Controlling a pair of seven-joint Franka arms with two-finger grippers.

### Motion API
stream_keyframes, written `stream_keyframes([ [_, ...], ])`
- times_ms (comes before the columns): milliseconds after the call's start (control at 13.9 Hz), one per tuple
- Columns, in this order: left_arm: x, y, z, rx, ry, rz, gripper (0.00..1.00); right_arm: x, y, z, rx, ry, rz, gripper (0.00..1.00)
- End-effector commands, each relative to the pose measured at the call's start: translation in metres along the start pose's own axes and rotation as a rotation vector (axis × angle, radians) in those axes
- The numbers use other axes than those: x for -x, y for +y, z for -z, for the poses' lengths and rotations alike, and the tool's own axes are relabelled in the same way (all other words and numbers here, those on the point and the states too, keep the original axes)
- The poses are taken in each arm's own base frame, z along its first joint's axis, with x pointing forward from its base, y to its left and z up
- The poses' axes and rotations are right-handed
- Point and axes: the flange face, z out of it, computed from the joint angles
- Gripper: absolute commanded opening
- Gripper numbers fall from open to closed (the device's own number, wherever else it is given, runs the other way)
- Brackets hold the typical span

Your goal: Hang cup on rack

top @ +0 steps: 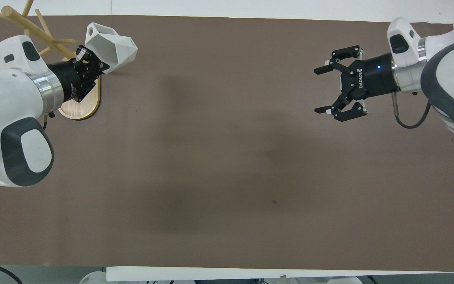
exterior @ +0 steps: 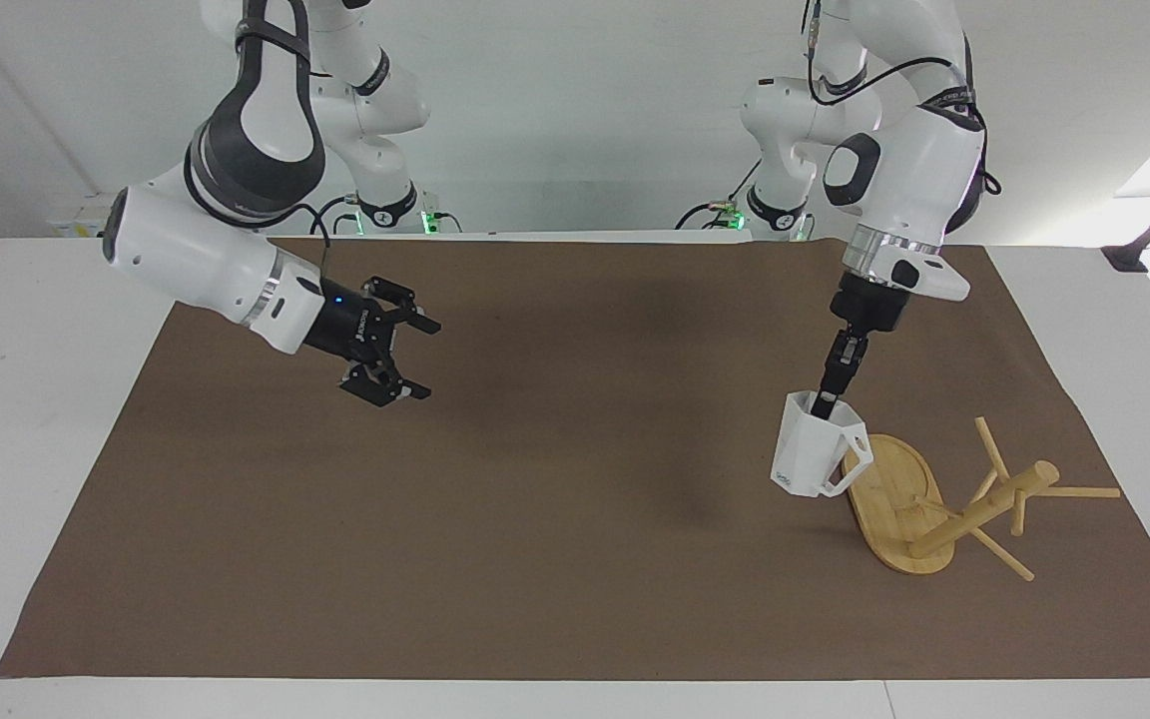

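Observation:
I will let go of the white cup, now held high beside the rack, with my left gripper on the rack's thin peg over the oval base (top: 72, 58).
The white faceted cup (exterior: 815, 457) hangs mouth up from my left gripper (exterior: 825, 399), which is shut on its rim. The cup's pierced handle tab (exterior: 857, 461) points at the rack. The cup is high over the mat, beside the bamboo rack with the oval base (exterior: 884, 489). The rack stands upright, its post and pegs rising above the base at the left arm's end of the table. In the overhead view the cup (top: 110, 46), left gripper (top: 89, 63) and rack base (top: 80, 107) show too. My right gripper (exterior: 417, 358) is open and empty over the mat at its own end; it also shows overhead (top: 321, 90).
A brown mat (exterior: 575, 519) covers most of the white table (exterior: 46, 419). The rack's thin pegs (exterior: 1084, 491) stick out near the mat's edge at the left arm's end.

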Motion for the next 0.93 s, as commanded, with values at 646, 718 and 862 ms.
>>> stream_keyframes([
  [646,-0.067,-0.057,-0.033,-0.075,0.012,-0.156,0.00,-0.024,-0.049,0.081,0.168,-0.375,-0.496,1.00],
  [718,-0.071,-0.060,-0.038,-0.083,0.013,-0.150,0.00,-0.018,-0.048,0.085,0.186,-0.383,-0.557,1.00],
  [862,-0.080,-0.064,-0.039,-0.085,0.023,-0.139,0.00,-0.022,-0.047,0.100,0.255,-0.452,-0.707,1.00],
])
